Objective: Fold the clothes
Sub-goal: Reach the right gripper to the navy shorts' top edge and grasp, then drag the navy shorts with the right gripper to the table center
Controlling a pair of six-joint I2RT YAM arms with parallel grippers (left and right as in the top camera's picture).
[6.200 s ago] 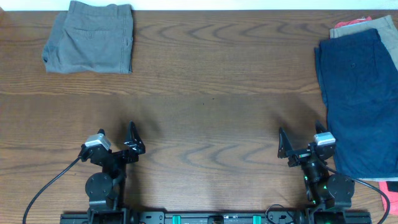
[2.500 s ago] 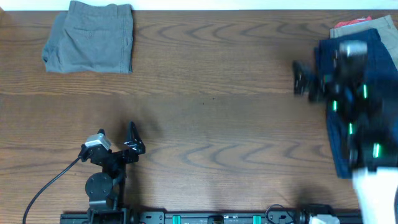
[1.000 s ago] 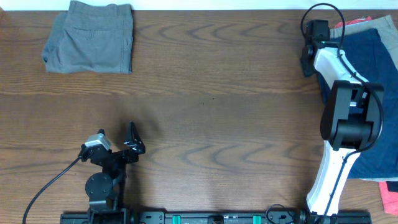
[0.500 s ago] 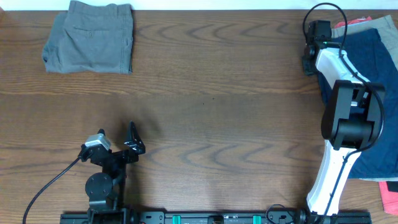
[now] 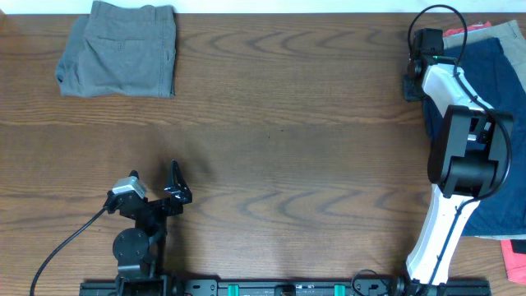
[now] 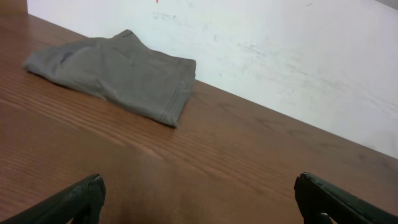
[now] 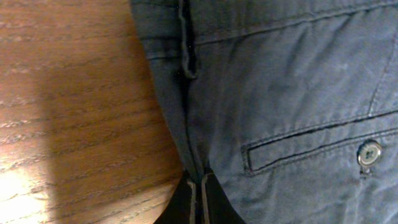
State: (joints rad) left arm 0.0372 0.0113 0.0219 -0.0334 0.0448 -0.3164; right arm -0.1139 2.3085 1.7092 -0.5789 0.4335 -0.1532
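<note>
The robot's right gripper should release the navy shorts on the bare middle of the wooden table [image 5: 302, 156].
A navy blue pair of shorts [image 5: 503, 115] lies flat at the table's right edge, on top of a khaki-beige pair [image 5: 486, 34]. My right arm reaches to the far right, where my right gripper [image 5: 413, 85] is at the navy pair's left edge. In the right wrist view my right gripper [image 7: 199, 182] is shut on that side-seam edge of the navy shorts [image 7: 280, 93], near a buttoned back pocket. A folded grey pair [image 5: 117, 49] lies at the far left, also in the left wrist view [image 6: 118, 71]. My left gripper [image 5: 177, 182] rests open and empty near the front, its jaws wide apart [image 6: 199, 198].
A coral-red garment [image 5: 515, 265] shows at the front right corner, under the navy pair. A white wall [image 6: 280, 56] runs along the table's far edge. The right arm's white body [image 5: 448, 189] lies over the right part of the table.
My right gripper has closed onto the navy shorts' left edge and shifted slightly to the right. The left arm and the grey pair have not moved.
</note>
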